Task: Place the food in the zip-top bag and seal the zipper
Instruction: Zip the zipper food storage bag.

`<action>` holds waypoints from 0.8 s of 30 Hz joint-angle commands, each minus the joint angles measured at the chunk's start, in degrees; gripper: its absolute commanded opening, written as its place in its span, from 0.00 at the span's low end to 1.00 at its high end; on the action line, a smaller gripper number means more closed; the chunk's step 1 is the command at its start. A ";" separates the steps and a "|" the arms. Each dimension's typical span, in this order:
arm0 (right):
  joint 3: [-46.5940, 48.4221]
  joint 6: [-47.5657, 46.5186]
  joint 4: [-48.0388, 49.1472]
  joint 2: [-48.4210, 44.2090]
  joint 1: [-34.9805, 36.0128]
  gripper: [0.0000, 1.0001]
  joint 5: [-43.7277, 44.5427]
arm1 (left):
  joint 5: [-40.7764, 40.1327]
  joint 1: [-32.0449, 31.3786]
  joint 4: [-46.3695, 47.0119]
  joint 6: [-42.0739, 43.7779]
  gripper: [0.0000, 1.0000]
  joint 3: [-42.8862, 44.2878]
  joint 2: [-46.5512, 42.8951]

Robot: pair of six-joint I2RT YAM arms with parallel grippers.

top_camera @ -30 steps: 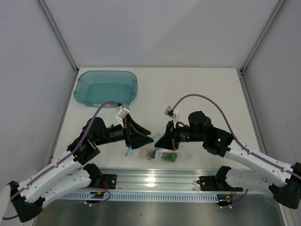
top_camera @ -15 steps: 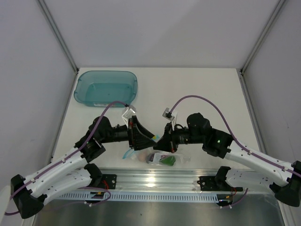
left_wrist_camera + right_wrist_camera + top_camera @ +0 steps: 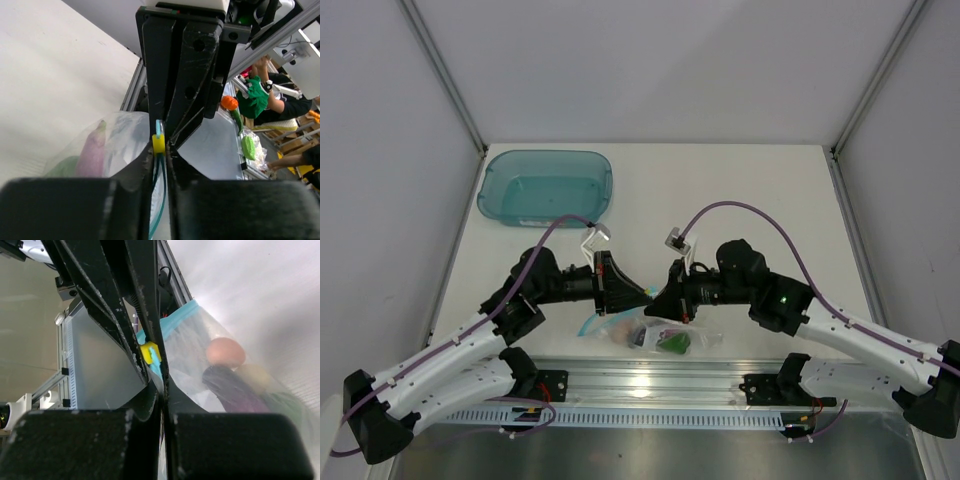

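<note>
The yellow slider sticks out past my left fingers, so next I open them and take the slider deeper (image 3: 159, 149) before pulling it along the zipper.
The clear zip-top bag (image 3: 665, 335) lies near the table's front edge, its mouth lifted between my two grippers. The food is inside it: a pinkish ball (image 3: 226, 351), the dark purple eggplant (image 3: 235, 390), a cream ball (image 3: 256, 376) and the green lump (image 3: 673, 343). My left gripper (image 3: 160, 150) is shut on the light-blue zipper (image 3: 159, 127), right at its yellow slider (image 3: 158, 143). My right gripper (image 3: 162, 385) is shut on the bag's mouth edge beside the slider (image 3: 149, 352). In the top view the left gripper (image 3: 638, 297) and right gripper (image 3: 656, 302) meet tip to tip.
A teal translucent tub (image 3: 546, 186) stands at the back left. The metal rail (image 3: 650, 385) runs along the near edge just in front of the bag. White walls enclose the table on three sides.
My left gripper has moved right, open, and closed on the slider beside the right gripper. The right gripper has barely moved. The bag's mouth now sits pinched between both.
</note>
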 commanded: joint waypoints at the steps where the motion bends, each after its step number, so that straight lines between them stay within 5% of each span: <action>1: 1.33 0.68 3.80 0.57 0.40 0.00 0.90 | 0.53 0.29 -0.32 0.83 0.12 1.56 0.40; 5: 0.80 1.38 4.41 0.31 0.49 0.00 2.57 | 0.18 0.29 -1.73 0.83 0.01 2.35 1.36; 14: -1.92 2.08 6.96 -0.75 0.58 0.00 5.13 | -0.87 0.65 -4.98 2.32 0.01 4.02 0.40; 19: -1.92 1.38 6.61 -0.83 1.02 0.00 3.72 | -2.27 0.82 -4.63 1.36 0.45 3.76 -0.39; 21: -1.84 1.29 6.52 -0.92 1.28 0.00 3.19 | -3.24 0.91 -4.54 1.09 0.56 3.59 -0.65; 24: -1.84 1.47 6.35 -1.01 1.55 0.00 3.19 | -3.07 0.91 -3.40 0.48 0.58 3.23 -0.57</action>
